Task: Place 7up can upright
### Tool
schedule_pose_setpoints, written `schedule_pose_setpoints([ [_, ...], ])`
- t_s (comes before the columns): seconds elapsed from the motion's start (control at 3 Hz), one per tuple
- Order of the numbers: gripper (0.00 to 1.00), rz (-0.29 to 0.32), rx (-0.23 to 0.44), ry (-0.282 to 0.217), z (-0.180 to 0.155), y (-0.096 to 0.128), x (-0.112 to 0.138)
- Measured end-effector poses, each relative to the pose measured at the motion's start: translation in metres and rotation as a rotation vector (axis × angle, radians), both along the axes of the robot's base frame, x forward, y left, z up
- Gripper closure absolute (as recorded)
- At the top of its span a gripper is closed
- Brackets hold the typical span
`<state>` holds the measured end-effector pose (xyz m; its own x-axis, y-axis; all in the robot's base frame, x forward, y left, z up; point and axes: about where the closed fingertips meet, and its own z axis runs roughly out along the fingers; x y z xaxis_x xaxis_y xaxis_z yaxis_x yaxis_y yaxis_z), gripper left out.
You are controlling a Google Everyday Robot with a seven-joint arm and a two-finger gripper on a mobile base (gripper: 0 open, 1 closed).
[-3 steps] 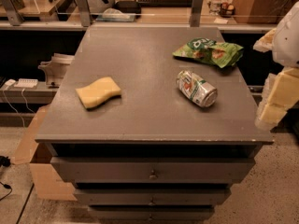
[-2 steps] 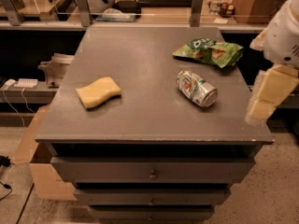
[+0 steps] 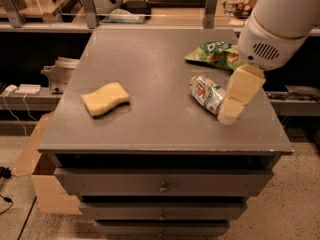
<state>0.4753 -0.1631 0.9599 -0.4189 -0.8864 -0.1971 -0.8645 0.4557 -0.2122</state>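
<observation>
I need to next move my gripper to the 7up can's far end (image 3: 199, 85), toward the green snack bag, and close it there, leaving the can's front end free.
The 7up can (image 3: 206, 92) lies on its side on the right half of the grey table top (image 3: 150, 49). It is silver-white with green and red marks, and one end points toward the front right. My gripper (image 3: 229, 115) comes down from the large white arm housing (image 3: 280, 24) at the upper right. Its cream-coloured finger (image 3: 242, 90) stands right beside the can's front-right end and covers that end. The gripper holds nothing that I can see.
A green crinkly snack bag (image 3: 216, 54) lies behind the can near the right edge. A yellow sponge (image 3: 105, 98) lies on the left half. Drawers (image 3: 162, 184) are below the top. A cardboard box (image 3: 30, 149) stands on the floor at the left. Shelves with clutter run along the back.
The arm has swung left from beyond the table's right edge to over the table, and the gripper now stands next to the can. The can, bag and sponge have not moved.
</observation>
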Motion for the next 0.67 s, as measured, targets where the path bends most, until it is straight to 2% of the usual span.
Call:
schedule_pose_setpoints([
  [0.67,0.0,-0.047,0.023,0.003,-0.0021,0.0082,0.0099],
])
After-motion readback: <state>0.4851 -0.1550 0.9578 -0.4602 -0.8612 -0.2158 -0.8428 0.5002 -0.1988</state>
